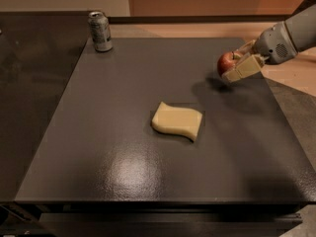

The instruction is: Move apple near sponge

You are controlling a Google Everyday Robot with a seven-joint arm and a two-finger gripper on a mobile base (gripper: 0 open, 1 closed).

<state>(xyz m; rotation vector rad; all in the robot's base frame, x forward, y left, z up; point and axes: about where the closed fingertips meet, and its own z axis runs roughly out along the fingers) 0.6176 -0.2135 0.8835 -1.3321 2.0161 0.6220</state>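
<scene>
Next, my gripper lets go of the red apple on the table [203, 98] against the back corner of the sponge, on the side toward my arm.
The red apple [225, 62] is held in my gripper [236, 63] above the right rear part of the dark table [98, 147], casting a shadow below it. The beige fingers [242, 69] are shut around the apple, one in front and one behind. The pale yellow sponge [177, 121] with wavy edges lies flat near the table's middle, down and to the left of the apple, apart from it. My grey arm [289, 36] reaches in from the right edge.
A silver soda can [100, 31] stands upright at the table's rear left corner. Beyond the table's back edge is a tan floor and an orange wall. A darker surface lies to the left.
</scene>
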